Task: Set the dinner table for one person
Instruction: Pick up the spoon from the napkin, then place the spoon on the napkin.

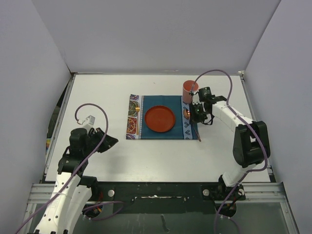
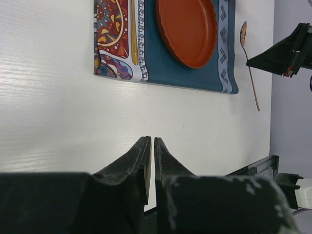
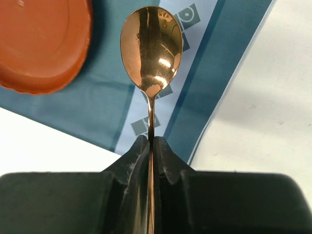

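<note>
My right gripper has the copper spoon. It will put the spoon down on the placemat's pale patterned strip (image 1: 187, 120) (image 3: 177, 51) between the orange plate and the placemat's edge.
The dinner table (image 1: 97, 92) is a wide white top. At its middle lies a teal placemat (image 1: 156, 135) with patterned ends, and an orange plate (image 1: 159, 119) rests on it. My right gripper (image 1: 196, 116) hovers over the mat's right end, shut on the thin handle of a copper spoon (image 3: 151, 48). The spoon's bowl points out over the pale patterned strip (image 3: 141, 127) of the mat, beside the plate (image 3: 44, 44). My left gripper (image 1: 111, 142) is shut and empty above bare table (image 2: 48, 122), near the mat's left front corner; its fingertips (image 2: 145, 142) nearly touch.
An orange cup (image 1: 188, 89) stands upright on the mat's back right corner, close to the right wrist. A slim gold utensil (image 2: 134, 34) lies along the mat's left patterned end. Grey walls enclose the table on three sides.
</note>
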Controlling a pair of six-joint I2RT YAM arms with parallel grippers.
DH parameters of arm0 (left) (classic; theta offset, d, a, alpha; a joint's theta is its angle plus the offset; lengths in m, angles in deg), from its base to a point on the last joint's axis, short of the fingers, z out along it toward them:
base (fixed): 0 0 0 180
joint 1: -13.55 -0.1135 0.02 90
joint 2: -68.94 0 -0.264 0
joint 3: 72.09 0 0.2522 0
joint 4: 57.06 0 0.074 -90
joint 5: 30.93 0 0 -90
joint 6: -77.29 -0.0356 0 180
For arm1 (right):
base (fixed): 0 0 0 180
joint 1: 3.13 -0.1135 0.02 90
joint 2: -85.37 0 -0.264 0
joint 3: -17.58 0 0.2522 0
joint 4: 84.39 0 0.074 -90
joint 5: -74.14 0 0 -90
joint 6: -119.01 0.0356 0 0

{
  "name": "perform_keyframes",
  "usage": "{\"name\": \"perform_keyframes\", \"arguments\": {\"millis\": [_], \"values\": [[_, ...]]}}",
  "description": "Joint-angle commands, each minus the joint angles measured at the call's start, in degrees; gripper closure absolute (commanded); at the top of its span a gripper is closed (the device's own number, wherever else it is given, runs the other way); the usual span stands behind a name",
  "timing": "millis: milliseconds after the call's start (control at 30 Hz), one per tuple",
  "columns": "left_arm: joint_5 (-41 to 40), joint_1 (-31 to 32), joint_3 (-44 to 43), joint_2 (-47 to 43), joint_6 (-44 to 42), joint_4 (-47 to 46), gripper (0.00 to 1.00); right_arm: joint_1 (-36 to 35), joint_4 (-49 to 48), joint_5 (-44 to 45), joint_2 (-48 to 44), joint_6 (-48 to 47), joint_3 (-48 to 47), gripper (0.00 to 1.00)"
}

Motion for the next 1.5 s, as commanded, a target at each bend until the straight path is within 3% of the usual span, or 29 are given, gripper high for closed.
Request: {"name": "perform_keyframes", "arguments": {"millis": [0, 267, 600, 1033, 1467], "values": [[1.9, 0.1, -0.3, -1.0, 1.9, -3.3, 0.93, -0.3, -3.1, -1.2, -3.6, 10.3, -1.8, 1.00], [2.6, 0.1, -1.4, -1.5, 5.3, -2.3, 0.93, -1.4, -13.2, 9.1, -2.7, 19.7, 2.3, 1.00], [2.2, 0.1, -4.1, -5.7, 7.5, 3.4, 0.93, -0.5, -20.6, 10.7, 0.4, 20.9, 7.0, 1.00], [0.2, 0.1, -1.5, -16.0, 9.3, 11.5, 0.93, -2.2, -21.6, 10.0, 7.5, 23.8, 1.3, 1.00], [0.3, 0.1, -2.8, -14.7, 8.2, 12.0, 0.93, -2.1, -20.9, 9.7, 10.2, 24.9, -2.8, 1.00]]}}
